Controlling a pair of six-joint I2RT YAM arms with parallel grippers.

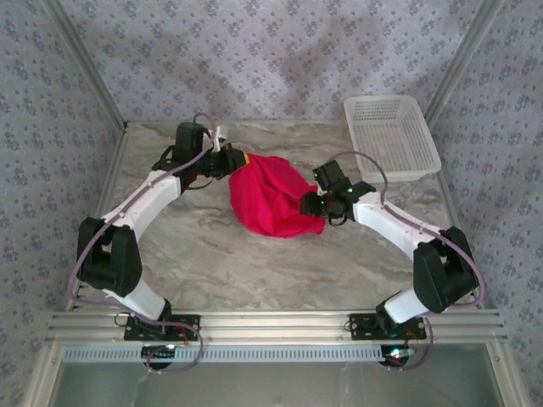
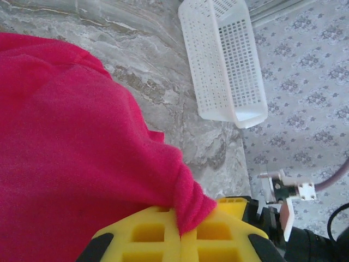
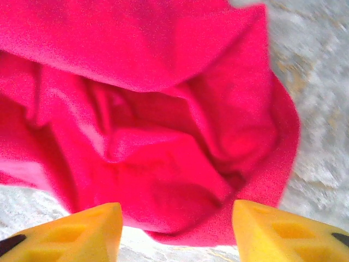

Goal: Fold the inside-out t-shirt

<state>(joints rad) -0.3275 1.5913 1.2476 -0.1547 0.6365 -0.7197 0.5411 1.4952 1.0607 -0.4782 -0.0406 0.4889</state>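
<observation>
The pinched fold on the back half of the red t-shirt [image 1: 264,189], inward from its corner, will be let go by my left gripper. That fold is still at the bundle's upper corner.
The inside-out t-shirt [image 1: 271,197] is a bright red crumpled bundle on the marble table, between my two arms. My left gripper [image 1: 239,159] sits at its upper left corner, shut on a pinched fold of the red cloth [image 2: 191,202] between its yellow fingers [image 2: 147,234]. My right gripper [image 1: 316,205] is at the shirt's right edge. Its yellow fingertips [image 3: 82,226] stand apart with nothing between them, and the bunched shirt [image 3: 147,120] lies just beyond them.
A white perforated plastic basket [image 1: 392,136] sits at the table's back right corner and also appears in the left wrist view [image 2: 226,60]. Patterned walls enclose the table. Bare marble [image 1: 254,271] lies in front of the shirt.
</observation>
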